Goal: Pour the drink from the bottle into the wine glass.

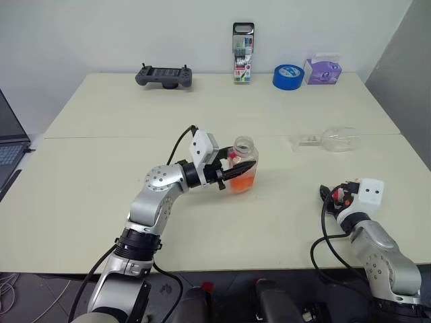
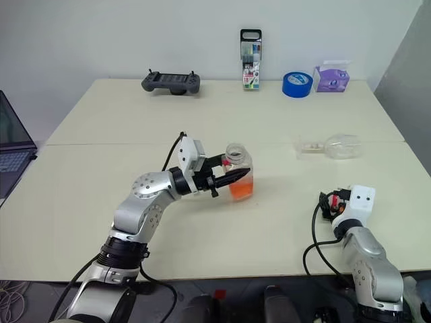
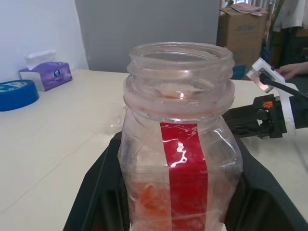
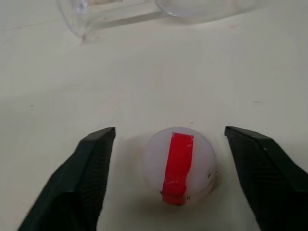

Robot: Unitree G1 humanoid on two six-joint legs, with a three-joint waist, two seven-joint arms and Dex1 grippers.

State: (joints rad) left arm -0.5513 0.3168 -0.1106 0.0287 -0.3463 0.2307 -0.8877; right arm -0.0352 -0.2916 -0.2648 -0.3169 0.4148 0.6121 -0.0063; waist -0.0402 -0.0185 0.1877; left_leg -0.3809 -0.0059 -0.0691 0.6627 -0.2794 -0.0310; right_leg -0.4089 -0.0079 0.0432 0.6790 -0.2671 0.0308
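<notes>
The robot's left gripper needs to release the bottle just this side of the table's seam (image 1: 143,161), facing the game controller.
My left gripper (image 1: 237,173) is shut on the bottle (image 1: 244,145) and holds it upright, just above the middle of the table. The bottle's mouth is uncapped, and the orange-red drink (image 1: 242,181) fills its lower part. A red label strip (image 3: 184,163) runs down its side. The wine glass (image 1: 333,139) lies on its side on the table, to the right of the bottle. My right gripper (image 4: 169,131) stands open low over the table near the front right. The red-and-white cap (image 4: 179,166) lies on the table between its fingers (image 4: 86,163), untouched.
Along the table's far edge stand a game controller (image 1: 163,75), a marker box (image 1: 242,52), a blue tape roll (image 1: 288,76) and a purple tissue box (image 1: 322,70). A laptop (image 1: 10,145) sits off the left edge. A person's hand (image 3: 291,71) shows beyond the table.
</notes>
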